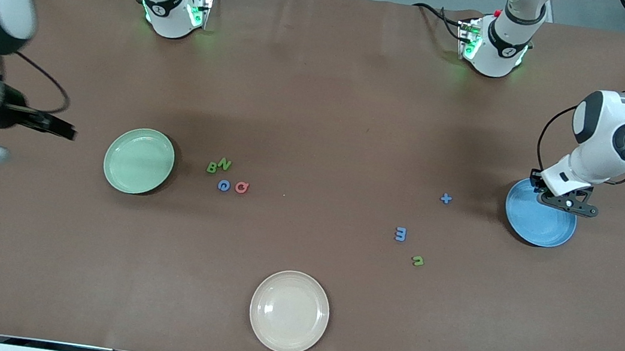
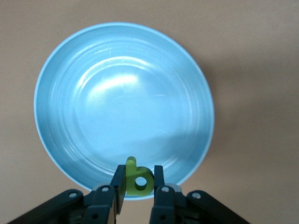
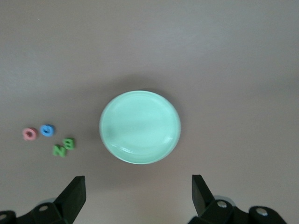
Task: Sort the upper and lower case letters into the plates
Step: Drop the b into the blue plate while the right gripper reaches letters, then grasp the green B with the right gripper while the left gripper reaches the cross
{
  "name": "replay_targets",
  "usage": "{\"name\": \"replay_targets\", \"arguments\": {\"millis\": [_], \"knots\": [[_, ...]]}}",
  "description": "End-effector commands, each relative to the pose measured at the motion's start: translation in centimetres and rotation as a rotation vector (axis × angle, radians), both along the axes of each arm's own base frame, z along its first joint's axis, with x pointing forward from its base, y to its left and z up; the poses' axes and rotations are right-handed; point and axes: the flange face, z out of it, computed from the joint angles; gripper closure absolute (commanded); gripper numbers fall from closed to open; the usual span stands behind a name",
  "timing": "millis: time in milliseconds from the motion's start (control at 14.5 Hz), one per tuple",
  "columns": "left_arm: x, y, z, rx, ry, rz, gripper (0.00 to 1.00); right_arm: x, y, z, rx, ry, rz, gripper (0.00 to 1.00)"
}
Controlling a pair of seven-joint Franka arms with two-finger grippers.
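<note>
Next, my left gripper lets go of the green letter b on the blue plate, just inside the rim (image 1: 534, 194) (image 2: 143, 157) facing the arm bases.
My left gripper (image 1: 568, 203) (image 2: 138, 186) is up over the rim of the blue plate (image 1: 535, 226) (image 2: 121, 107), shut on a green letter b (image 2: 138, 179). My right gripper (image 1: 39, 144) (image 3: 138, 186) hangs open and empty at the right arm's end of the table, beside the mint green plate (image 1: 139, 160) (image 3: 140, 127). Next to that plate lie a green B (image 1: 211, 167) (image 3: 69, 143), green N (image 1: 224, 164) (image 3: 59, 150), blue G (image 1: 223, 185) (image 3: 46, 130) and red G (image 1: 242, 187) (image 3: 30, 134). Toward the blue plate lie a blue t (image 1: 446, 198), blue m (image 1: 400, 233) and green n (image 1: 418, 261).
A cream-beige plate (image 1: 289, 311) sits near the table's front edge, in the middle. Both arm bases (image 1: 174, 12) (image 1: 495, 48) stand along the edge farthest from the front camera. Brown tabletop stretches between the two groups of letters.
</note>
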Motion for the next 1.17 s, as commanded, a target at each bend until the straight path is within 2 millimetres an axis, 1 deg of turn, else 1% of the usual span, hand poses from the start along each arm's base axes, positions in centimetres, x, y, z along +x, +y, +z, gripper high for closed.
{"name": "replay_targets", "arguments": {"millis": [0, 69, 138, 206, 275, 412, 481, 619, 756, 825, 962, 1100], "knots": [[0.1, 1.3, -2.4, -0.028, -0.026, -0.042, 0.82, -0.7, 3.5, -3.7, 0.012, -0.038, -0.036, 0.0], [0.1, 1.5, -3.1, -0.029, -0.034, -0.054, 0.82, -0.9, 4.0, -5.5, 0.05, -0.063, -0.053, 0.0], [0.0, 1.7, -3.6, -0.023, -0.032, -0.073, 0.82, -1.3, 5.3, -7.4, 0.074, -0.084, -0.055, 0.0], [-0.1, 1.7, -4.0, -0.017, -0.023, -0.089, 0.82, -1.8, 6.6, -8.9, 0.074, -0.102, -0.054, 0.0], [-0.3, 2.0, -4.2, -0.014, -0.018, -0.093, 0.82, -2.3, 7.2, -10.6, 0.069, -0.117, -0.081, 0.0], [-0.5, 2.3, -4.4, -0.015, -0.014, -0.088, 0.82, -3.2, 9.7, -13.5, 0.064, -0.132, -0.069, 0.0], [-0.5, 2.2, -4.6, -0.016, -0.011, -0.091, 0.81, -3.7, 9.9, -15.1, 0.063, -0.156, -0.073, 0.0], [-0.6, 2.2, -4.9, -0.02, -0.004, -0.089, 0.8, -5.3, 12.5, -19.2, 0.057, -0.185, -0.07, 0.0], [-0.8, 2.2, -5.1, -0.021, 0.0, -0.089, 0.8, -6.4, 15.1, -22.9, 0.046, -0.188, -0.093, 0.0], [-0.8, 2.2, -5.2, -0.023, 0.002, -0.089, 0.79, -6.7, 15.8, -24.5, 0.038, -0.179, -0.104, 0.0], [-0.9, 2.1, -5.5, -0.027, 0.003, -0.09, 0.77, -7.7, 17.8, -26.8, 0.024, -0.165, -0.105, 0.01], [-0.9, 2.2, -5.7, -0.029, 0.001, -0.09, 0.77, -7.8, 17.8, -28.0, 0.013, -0.153, -0.1, 0.03]]}}
